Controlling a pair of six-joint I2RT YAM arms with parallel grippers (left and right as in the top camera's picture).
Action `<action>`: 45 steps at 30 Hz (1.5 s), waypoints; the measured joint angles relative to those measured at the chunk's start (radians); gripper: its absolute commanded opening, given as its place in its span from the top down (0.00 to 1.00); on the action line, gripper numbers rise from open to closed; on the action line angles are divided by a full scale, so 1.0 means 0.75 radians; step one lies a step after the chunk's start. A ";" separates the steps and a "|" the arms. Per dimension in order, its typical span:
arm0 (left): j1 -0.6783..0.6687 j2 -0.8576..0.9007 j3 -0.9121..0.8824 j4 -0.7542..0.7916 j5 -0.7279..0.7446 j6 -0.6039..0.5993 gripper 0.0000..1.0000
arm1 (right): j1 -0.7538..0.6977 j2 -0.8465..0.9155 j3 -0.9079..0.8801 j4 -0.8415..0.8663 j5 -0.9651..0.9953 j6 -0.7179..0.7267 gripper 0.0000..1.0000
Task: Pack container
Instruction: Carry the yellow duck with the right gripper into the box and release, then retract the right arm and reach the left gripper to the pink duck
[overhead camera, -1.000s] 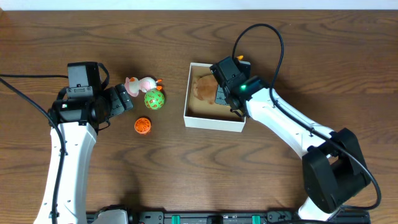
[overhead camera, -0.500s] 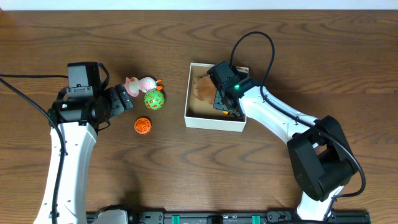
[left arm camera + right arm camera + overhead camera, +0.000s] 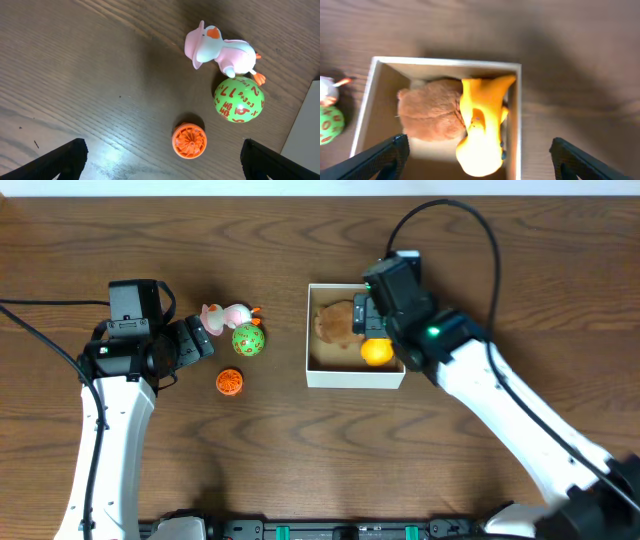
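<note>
I need to next bring my left gripper over to the pink duck's head (image 3: pixel 214 317) (image 3: pixel 212 36) and close it there, around the duck's orange beak.
The container (image 3: pixel 355 376) is a white-walled box with a brown inside, right of the table's middle. In it lie a brown plush toy (image 3: pixel 334 322) and a yellow toy (image 3: pixel 376 352). My right gripper (image 3: pixel 372 320) hangs open above the box; in the right wrist view the yellow toy (image 3: pixel 481 131) lies free below the right gripper (image 3: pixel 480 160), against the box wall (image 3: pixel 517 110). My left gripper (image 3: pixel 205 342) stands open to the left, with an orange wheel toy (image 3: pixel 189 140) ahead of it and nothing between its fingers.
A green numbered ball (image 3: pixel 249 339) and a pink duck (image 3: pixel 228 314) lie together left of the box, with the orange wheel toy (image 3: pixel 230 382) just in front of them. Bare wooden table surrounds the box on the near and right sides.
My right gripper has opened and lifted, leaving the yellow toy in the box beside the brown plush. The box has shifted slightly right. The left arm has not moved.
</note>
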 measured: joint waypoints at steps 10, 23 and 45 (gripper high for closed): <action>0.000 0.000 0.000 0.000 0.001 0.000 0.02 | -0.278 -0.290 0.000 -0.146 0.053 -0.102 0.01; 0.000 0.000 0.000 -0.007 0.080 0.000 0.04 | -0.979 -0.387 0.000 -0.357 -0.302 -0.111 0.01; -0.112 0.649 0.479 0.019 0.068 0.320 0.05 | -1.052 -0.261 0.000 -0.436 -0.425 -0.111 0.01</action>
